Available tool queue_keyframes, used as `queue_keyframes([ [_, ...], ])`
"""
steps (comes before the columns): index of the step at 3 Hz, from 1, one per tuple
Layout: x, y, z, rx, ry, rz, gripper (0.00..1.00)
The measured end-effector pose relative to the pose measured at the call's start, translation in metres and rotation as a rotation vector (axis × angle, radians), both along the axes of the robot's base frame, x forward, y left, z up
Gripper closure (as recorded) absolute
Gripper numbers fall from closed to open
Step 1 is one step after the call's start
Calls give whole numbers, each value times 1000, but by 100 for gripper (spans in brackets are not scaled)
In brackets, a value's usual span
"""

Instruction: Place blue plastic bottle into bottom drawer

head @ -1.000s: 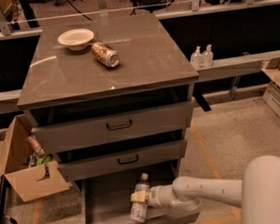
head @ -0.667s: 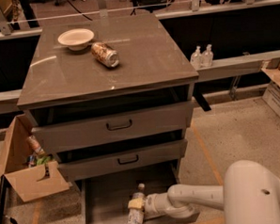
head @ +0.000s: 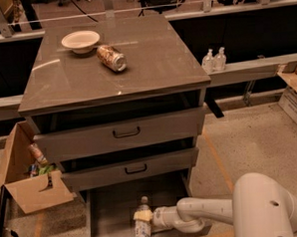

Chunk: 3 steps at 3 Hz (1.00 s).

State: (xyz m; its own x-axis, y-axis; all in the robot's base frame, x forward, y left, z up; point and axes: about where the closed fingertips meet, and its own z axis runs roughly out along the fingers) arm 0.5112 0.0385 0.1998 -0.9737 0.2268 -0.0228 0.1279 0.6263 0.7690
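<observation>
My gripper will go to the open bottom drawer's inside (head: 139, 219), about halfway between its sides. It will let go of the pale plastic bottle there. The bottle is now held near the drawer's front edge.
The plastic bottle (head: 142, 223), clear with a white cap and pale label, is held upright at the open bottom drawer (head: 111, 212)'s front edge, not yet inside. My gripper (head: 146, 217) reaches in from the right at the end of the white arm (head: 203, 211) and holds the bottle at its label, about mid-height. The bottle's base is in front of the drawer's front edge, just above the frame's bottom edge.
The grey cabinet top (head: 150, 65) carries a cream bowl (head: 80, 41) and a dented can (head: 111, 58) lying on its side. Two small pump bottles (head: 213, 60) stand on a ledge at right. An open cardboard box (head: 26, 171) sits left of the cabinet.
The arm has moved left and lower, carrying the bottle down toward the bottom drawer; the bottle is now more upright.
</observation>
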Motion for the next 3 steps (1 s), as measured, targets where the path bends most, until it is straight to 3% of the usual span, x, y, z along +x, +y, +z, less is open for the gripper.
queue_keyframes([
  [2, 30, -6, 57, -11, -36, -3, 100],
  [3, 37, -11, 71, -27, -11, 8, 100],
])
